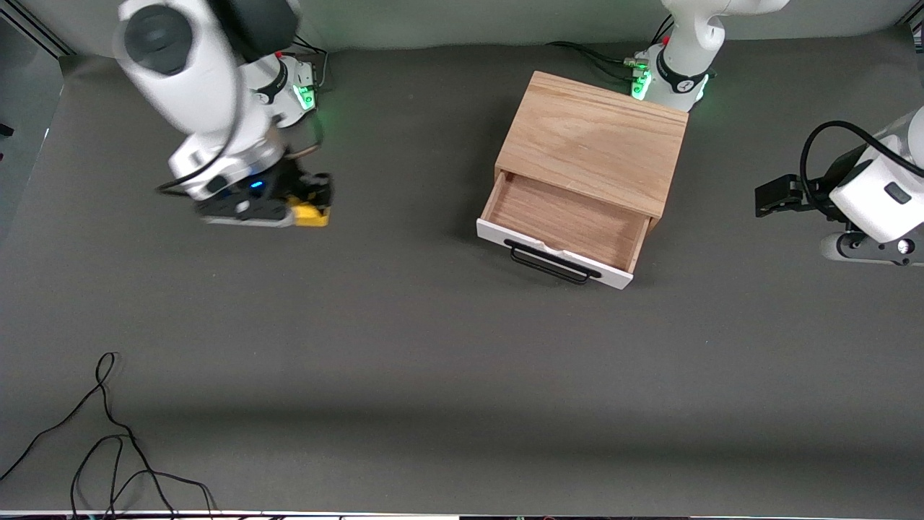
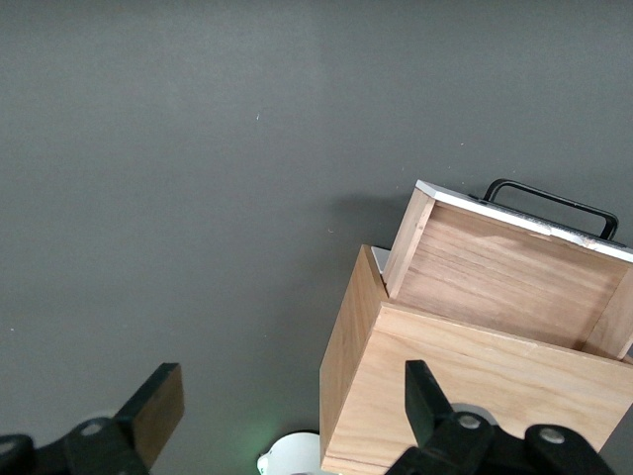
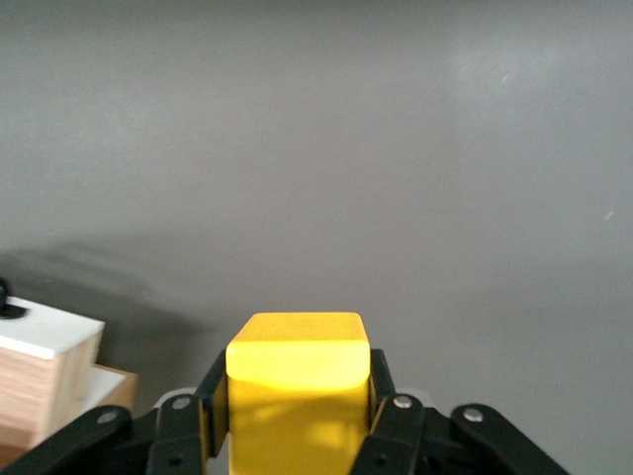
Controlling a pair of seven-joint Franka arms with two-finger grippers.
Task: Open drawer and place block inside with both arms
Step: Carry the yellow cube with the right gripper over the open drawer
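My right gripper has the yellow block, now held over the table, to put away. It will let go of the block in the drawer corner (image 1: 517, 222) behind the white front, on this arm's side of the drawer.
The oak cabinet (image 1: 595, 137) stands on the grey table near the left arm's base. Its drawer (image 1: 567, 227) is pulled open, showing an empty wood interior, white front and black bar handle (image 1: 552, 263). My right gripper (image 1: 307, 202) is shut on the yellow block (image 1: 312, 214) over the table near the right arm's base. In the right wrist view the block (image 3: 297, 356) fills the gap between the right gripper's (image 3: 297, 386) fingers. My left gripper (image 1: 776, 196) is open and empty, off the cabinet's side at the left arm's end. The left wrist view shows the left gripper (image 2: 287, 416), the cabinet (image 2: 475, 396) and the open drawer (image 2: 504, 287).
Loose black cables (image 1: 108, 448) lie on the table near the front camera at the right arm's end. The green-lit arm bases (image 1: 303, 94) (image 1: 642, 83) stand along the robots' edge of the table. A corner of the drawer's white front (image 3: 45, 336) shows in the right wrist view.
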